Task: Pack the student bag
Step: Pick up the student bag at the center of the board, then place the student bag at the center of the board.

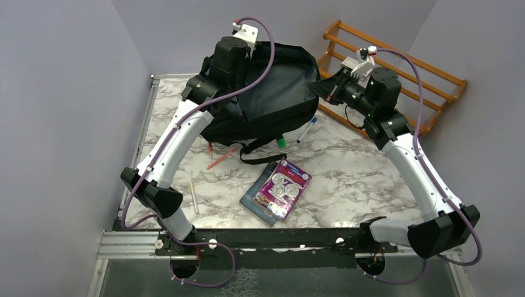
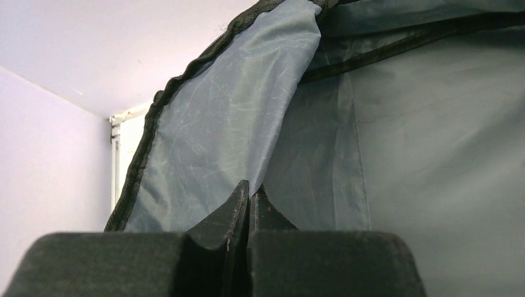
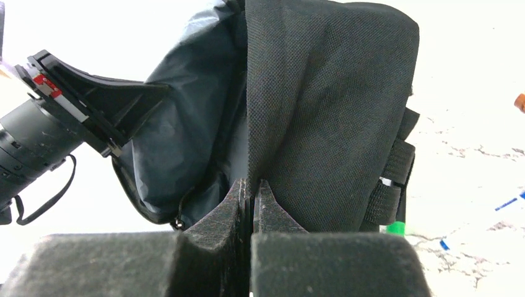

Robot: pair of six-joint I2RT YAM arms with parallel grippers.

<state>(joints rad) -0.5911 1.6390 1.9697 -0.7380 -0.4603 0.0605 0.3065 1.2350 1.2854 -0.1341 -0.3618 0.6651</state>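
Note:
Next, I release the bag's black fold low between the green-capped pen and the wooden rack (image 1: 293,117) with my right gripper.
The student bag (image 1: 278,93), a large black backpack, is held up open above the back of the table, and its grey lining (image 2: 229,124) fills much of the left wrist view. My left gripper (image 2: 251,187) is at the bag's left rim (image 1: 234,77), shut on a fold of that lining. My right gripper (image 3: 254,184) is at the bag's right side (image 1: 323,88), shut on an upright fold of the black outer fabric (image 3: 322,111). In the right wrist view the left gripper's fingers (image 3: 133,93) reach into the open mouth.
A purple packet on a dark book (image 1: 282,189) lies in front of the bag. Pens are scattered about: orange (image 1: 221,159), white (image 1: 194,198), green-capped (image 1: 282,142), blue-capped (image 1: 306,131). A wooden rack (image 1: 396,74) stands at the back right. Grey walls close in the sides.

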